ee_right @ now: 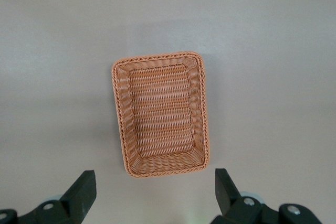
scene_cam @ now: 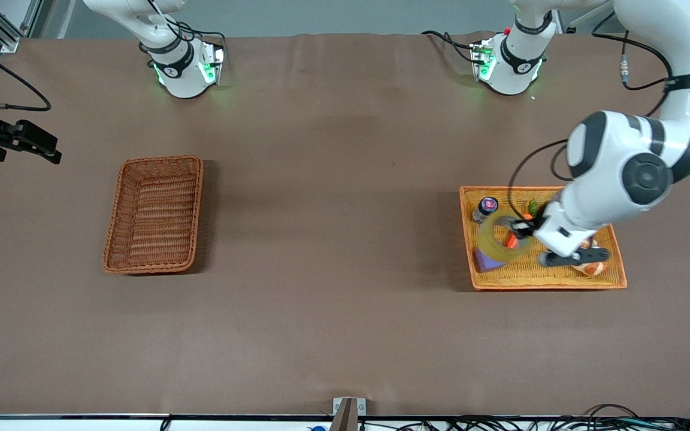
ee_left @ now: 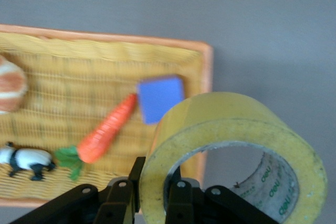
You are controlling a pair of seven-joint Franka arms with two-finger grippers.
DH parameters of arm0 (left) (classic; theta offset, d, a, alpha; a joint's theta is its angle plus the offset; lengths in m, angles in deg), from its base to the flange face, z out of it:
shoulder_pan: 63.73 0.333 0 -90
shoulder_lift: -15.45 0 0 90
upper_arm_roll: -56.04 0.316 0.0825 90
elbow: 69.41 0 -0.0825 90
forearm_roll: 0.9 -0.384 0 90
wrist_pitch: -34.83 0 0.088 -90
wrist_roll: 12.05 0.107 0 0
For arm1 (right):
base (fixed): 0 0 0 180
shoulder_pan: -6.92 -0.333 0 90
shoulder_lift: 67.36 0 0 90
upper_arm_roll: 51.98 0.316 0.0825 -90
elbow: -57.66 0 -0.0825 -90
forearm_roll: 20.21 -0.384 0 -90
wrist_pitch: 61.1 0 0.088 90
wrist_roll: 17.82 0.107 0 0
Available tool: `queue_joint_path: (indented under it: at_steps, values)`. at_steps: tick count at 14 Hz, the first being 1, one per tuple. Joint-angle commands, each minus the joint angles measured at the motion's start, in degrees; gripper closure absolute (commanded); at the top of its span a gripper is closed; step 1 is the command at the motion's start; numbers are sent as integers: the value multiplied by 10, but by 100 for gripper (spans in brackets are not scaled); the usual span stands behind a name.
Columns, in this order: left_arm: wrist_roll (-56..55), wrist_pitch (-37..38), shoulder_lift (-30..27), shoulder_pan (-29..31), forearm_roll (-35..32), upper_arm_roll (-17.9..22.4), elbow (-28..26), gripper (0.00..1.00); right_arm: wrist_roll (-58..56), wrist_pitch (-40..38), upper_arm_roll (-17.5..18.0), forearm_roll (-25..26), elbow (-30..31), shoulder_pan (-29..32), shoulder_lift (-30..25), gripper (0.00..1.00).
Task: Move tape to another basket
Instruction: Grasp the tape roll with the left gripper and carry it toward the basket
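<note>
My left gripper is going to set the tape free. It will let go on the brown tabletop (scene_cam: 293, 230) between the basket and the tray, nearer the basket.
The tape (scene_cam: 488, 240) (ee_left: 231, 119), a wide yellowish roll with a grey core, hangs tilted just above the orange-yellow tray (scene_cam: 548, 284) (ee_left: 105, 40), over the tray's end toward the right arm. My left gripper (scene_cam: 521, 229) (ee_left: 156, 179) is shut on the roll's wall, with one finger inside the ring and one outside. The reddish-brown basket (scene_cam: 196, 203) (ee_right: 118, 108) lies empty toward the right arm's end of the table. My right gripper (scene_cam: 45, 149) (ee_right: 155, 190) waits high in the air, open and holding nothing, with the basket showing below it in the right wrist view.
In the tray lie a carrot (ee_left: 107, 129) (scene_cam: 511, 240), a blue-purple block (ee_left: 160, 98) (scene_cam: 487, 260), a panda toy (ee_left: 26, 160), a round bread piece (ee_left: 10, 82) and a small dark-capped bottle (scene_cam: 486, 208). Brown tabletop stretches between tray and basket.
</note>
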Motion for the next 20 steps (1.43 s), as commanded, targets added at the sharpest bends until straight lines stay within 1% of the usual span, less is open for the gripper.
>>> queue_joint_path:
  at_steps: [1, 3, 4, 5, 6, 7, 8, 9, 10, 11, 12, 13, 14, 15, 17, 18, 19, 20]
  values:
    - [-82, 16, 21, -2, -46, -98, 26, 94, -5, 2, -1, -10, 5, 3, -5, 0]
    - [-151, 16, 57, -11, -76, -170, 51, 92, -5, 3, -1, -10, 5, 3, -4, 0]
    - [-185, 16, 83, -21, -95, -193, 71, 92, -5, 3, -1, -10, 5, 3, -4, 0]
    - [-232, 16, 106, -42, -113, -208, 94, 91, -5, 3, -1, -10, 4, 3, -4, 0]
    - [-272, 16, 126, -67, -123, -213, 111, 91, -5, 3, -1, -10, 5, 3, -4, 0]
    - [-302, 16, 150, -99, -130, -213, 138, 92, -5, 2, -1, -10, 4, 3, -4, 0]
    - [-310, 16, 179, -123, -131, -213, 173, 98, -5, 2, -1, -10, 4, 3, -4, 0]
    - [-312, 16, 217, -153, -132, -212, 221, 100, -5, 2, -1, -10, 4, 3, -4, 0]
    - [-311, 16, 254, -193, -136, -204, 268, 100, -5, 2, -1, -10, 4, 3, -4, 0]
    - [-311, 11, 283, -228, -145, -184, 305, 99, -5, 3, -1, -10, 4, 3, -4, 0]
    - [-311, 5, 305, -273, -146, -152, 335, 99, -5, 3, -1, -10, 4, 3, -4, 0]
    - [-308, -9, 322, -314, -146, -117, 349, 98, -5, 3, -1, -10, 4, 3, -5, 0]
    - [-307, -33, 340, -329, -142, -100, 359, 94, -5, 2, -1, -10, 4, 3, -4, 0]
    - [-306, -61, 364, -331, -142, -102, 373, 91, -5, 2, -1, -10, 4, 3, -4, 0]
    - [-307, -109, 421, -343, -141, -102, 419, 90, -5, 3, -1, -10, 4, 4, -5, 0]
    - [-307, -138, 433, -343, -142, -100, 424, 89, -5, 3, -1, -10, 4, 4, -4, 0]
    - [-306, -143, 430, -339, -140, -100, 421, 81, -5, 3, -1, -10, 4, 4, -4, 0]
    - [-306, -144, 429, -338, -132, -100, 421, 70, -5, 3, -1, -10, 5, 4, -4, 0]
